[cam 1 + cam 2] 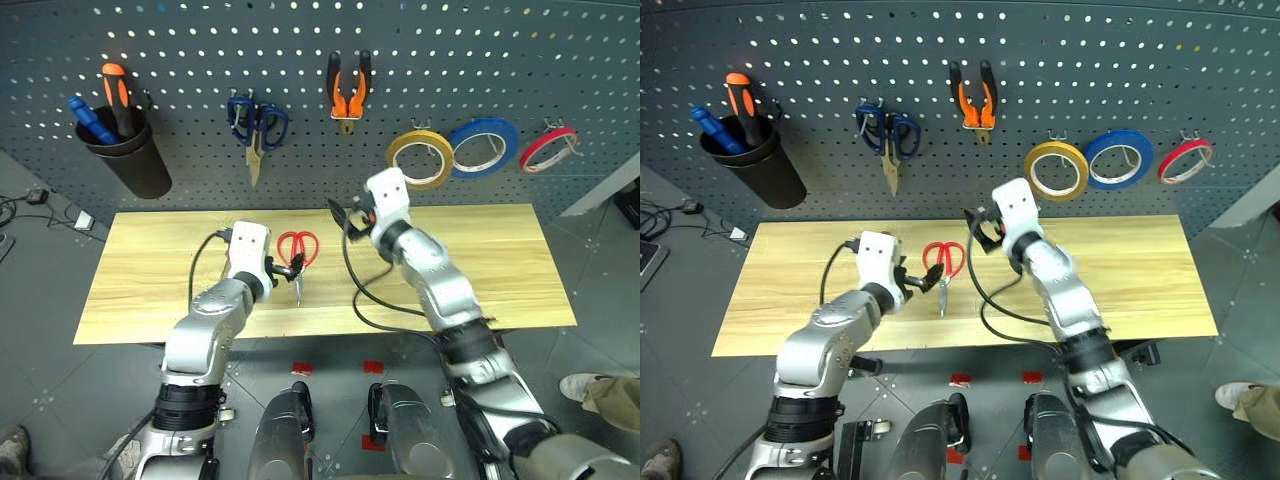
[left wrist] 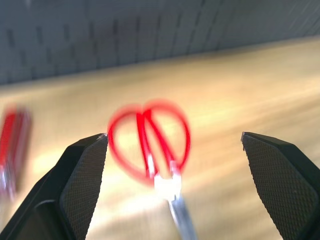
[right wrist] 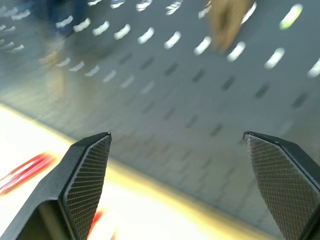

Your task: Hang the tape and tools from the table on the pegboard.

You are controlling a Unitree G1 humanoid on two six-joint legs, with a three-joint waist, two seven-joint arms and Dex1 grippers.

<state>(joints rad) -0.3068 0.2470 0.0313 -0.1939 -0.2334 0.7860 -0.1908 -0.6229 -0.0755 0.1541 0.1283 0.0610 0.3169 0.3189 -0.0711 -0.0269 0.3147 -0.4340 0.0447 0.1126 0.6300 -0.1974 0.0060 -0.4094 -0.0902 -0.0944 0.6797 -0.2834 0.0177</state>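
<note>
My left gripper should next close on the upper blades [image 1: 299, 283] [image 2: 176, 202] of the red-handled scissors, just below their screw. That will leave the handle loops free for hanging.
The red-handled scissors [image 1: 298, 250] lie flat on the light-wood table [image 1: 480, 270], blades toward its near edge. My left gripper [image 1: 289, 270] hovers just left of them, open; in the left wrist view the scissors [image 2: 150, 137] sit between its wide-apart fingers [image 2: 85, 175]. A slim red thing [image 2: 11, 150], blurred, lies beside them. My right gripper [image 1: 344, 220] is open and empty above the table's back edge, facing the pegboard [image 1: 300, 40]. On the pegboard hang the orange-and-black pliers [image 1: 348, 90] and the yellow tape [image 1: 420, 158].
Also on the pegboard are blue-handled scissors [image 1: 256, 125], a blue tape roll [image 1: 483, 146], a red tape roll [image 1: 547, 148] and a black cup [image 1: 125, 150] holding two screwdrivers. A black cable [image 1: 365, 300] trails from my right arm over the table.
</note>
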